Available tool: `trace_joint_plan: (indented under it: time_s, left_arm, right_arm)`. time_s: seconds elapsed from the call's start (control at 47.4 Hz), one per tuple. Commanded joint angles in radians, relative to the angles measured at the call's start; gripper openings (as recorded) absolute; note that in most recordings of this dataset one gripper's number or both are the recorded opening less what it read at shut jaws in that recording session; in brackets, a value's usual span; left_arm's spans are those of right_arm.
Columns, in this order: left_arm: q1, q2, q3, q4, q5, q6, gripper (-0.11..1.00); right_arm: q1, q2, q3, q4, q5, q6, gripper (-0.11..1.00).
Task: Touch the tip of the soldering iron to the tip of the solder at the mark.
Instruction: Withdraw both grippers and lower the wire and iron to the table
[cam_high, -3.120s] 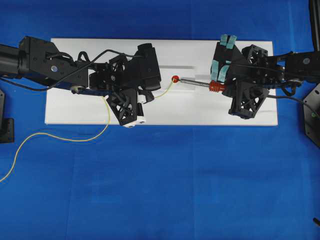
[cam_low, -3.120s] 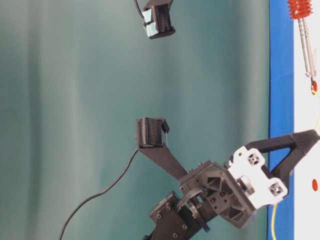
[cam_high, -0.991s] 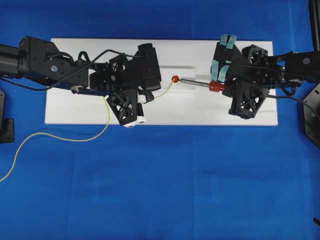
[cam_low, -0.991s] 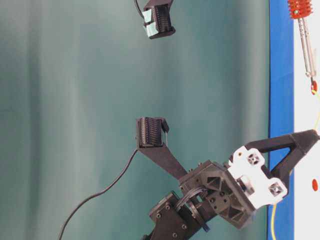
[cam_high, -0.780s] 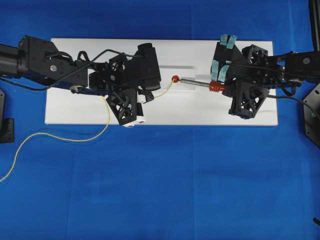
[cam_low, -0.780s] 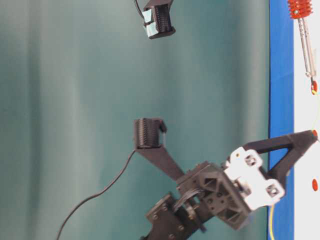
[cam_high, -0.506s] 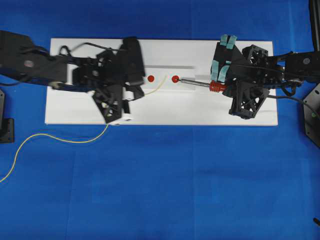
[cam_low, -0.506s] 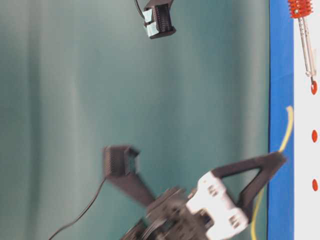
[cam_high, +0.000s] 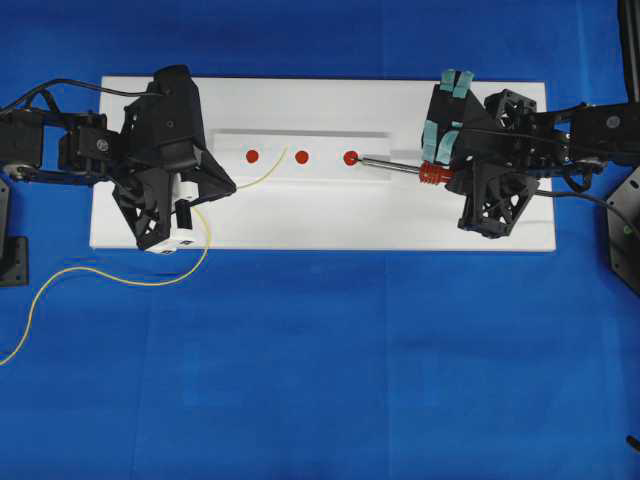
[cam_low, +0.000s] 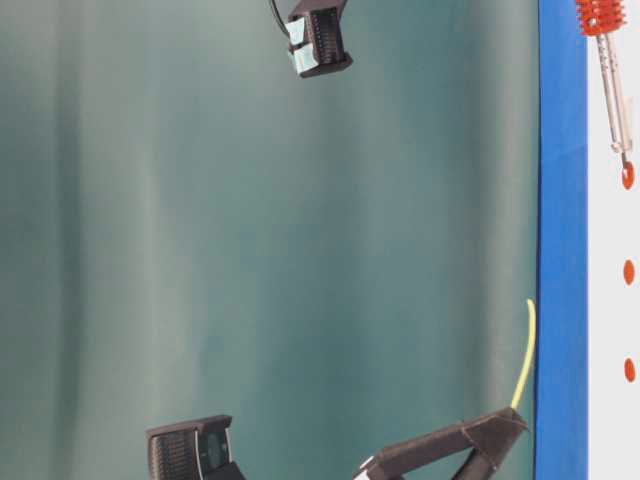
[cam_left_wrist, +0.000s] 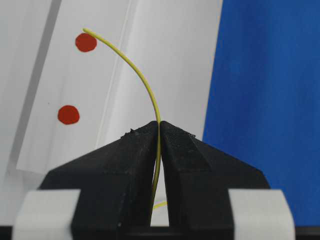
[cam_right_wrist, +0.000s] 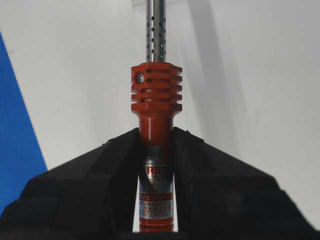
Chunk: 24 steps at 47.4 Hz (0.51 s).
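Note:
I will release the yellow solder with my left gripper on the blue cloth (cam_high: 180, 352) in front of the white board, on that gripper's own side.
The soldering iron (cam_high: 395, 166) lies over the white board (cam_high: 330, 215), its tip at the rightmost red mark (cam_high: 350, 158). My right gripper (cam_high: 450, 172) is shut on its red-orange handle (cam_right_wrist: 156, 100). Over the board's left end, my left gripper (cam_high: 228, 186) is shut on the thin yellow solder (cam_high: 262, 172). The solder's free end curves up between the left mark (cam_high: 252, 156) and the middle mark (cam_high: 302, 157). That end hangs in the air above the board, well apart from the iron's tip (cam_low: 626, 160). In the left wrist view the solder (cam_left_wrist: 145, 85) passes between the closed fingertips and ends beside a mark (cam_left_wrist: 86, 42).
The rest of the solder trails off the board's front edge in a loose curve (cam_high: 110, 278) across the blue cloth (cam_high: 330, 380) to the left. The marks are on a raised strip (cam_high: 320, 133) that runs along the board. Black mounts sit at the far left (cam_high: 12, 262) and far right (cam_high: 625, 225).
My left arm has pulled back to the left and up, taking the solder's end away from the rightmost mark and uncovering the other two marks. The right arm and iron have stayed still.

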Motion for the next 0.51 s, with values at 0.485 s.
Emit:
trace_joint_plan:
  time_s: [0.485]
  left_arm:
    - [-0.003,-0.143,0.098,0.002,-0.071,-0.005,0.03]
  right_arm:
    - [0.000,-0.333,0.110,-0.002,-0.006,0.026,0.06]
